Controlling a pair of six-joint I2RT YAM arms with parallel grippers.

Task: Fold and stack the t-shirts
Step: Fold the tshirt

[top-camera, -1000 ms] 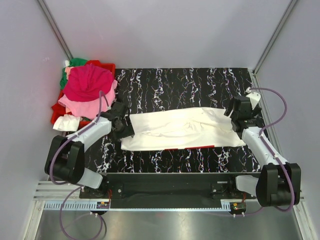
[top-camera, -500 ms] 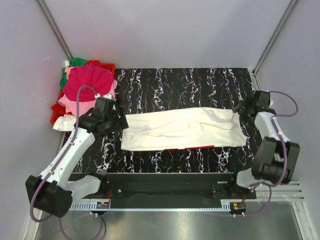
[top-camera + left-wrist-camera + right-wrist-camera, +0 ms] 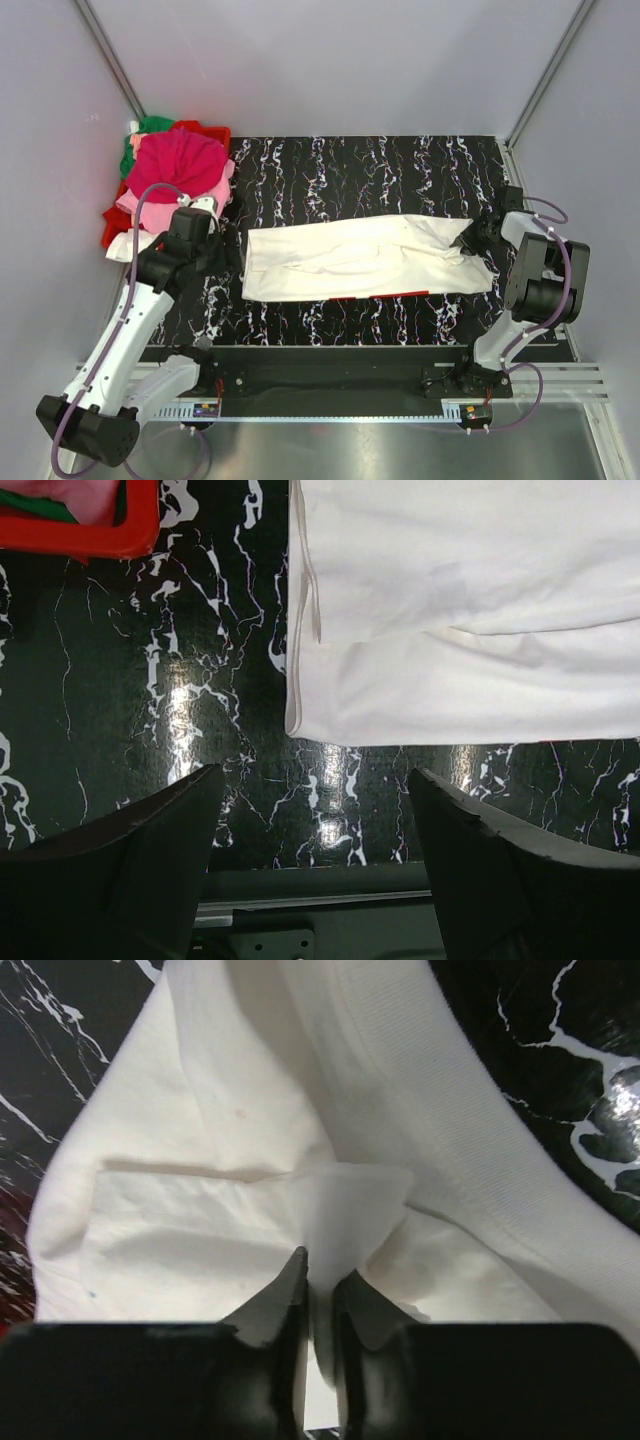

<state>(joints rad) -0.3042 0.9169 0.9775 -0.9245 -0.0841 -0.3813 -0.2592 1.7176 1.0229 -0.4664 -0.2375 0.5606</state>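
Next, my left gripper closes on the top layer's loose corner (image 3: 252, 268) (image 3: 320, 641) of the white t-shirt, at the end beside the red bin.
A large white t-shirt (image 3: 365, 258) lies folded into a long band across the black marbled mat, with a thin red strip showing along its near edge. My right gripper (image 3: 471, 237) is at the shirt's right end. In the right wrist view it (image 3: 322, 1265) is shut on a pinched fold of the white cloth (image 3: 350, 1195). My left gripper (image 3: 226, 252) hovers just left of the shirt. Its jaws (image 3: 315, 775) stand open over bare mat near the shirt's left corner (image 3: 300, 720). More t-shirts are heaped at the back left: magenta (image 3: 178, 165), pink (image 3: 150, 210), green (image 3: 140, 130) and white (image 3: 130, 245).
A red plastic bin (image 3: 215, 132) holds the heap by the left wall, and its rim (image 3: 100, 540) shows in the left wrist view. Grey walls close in the mat (image 3: 350, 170). A metal rail (image 3: 330, 410) runs along the near edge.
My right gripper has shut on the shirt's right end, and that arm has folded back toward the right edge. The left arm has drawn back from the shirt's left edge, jaws still open.
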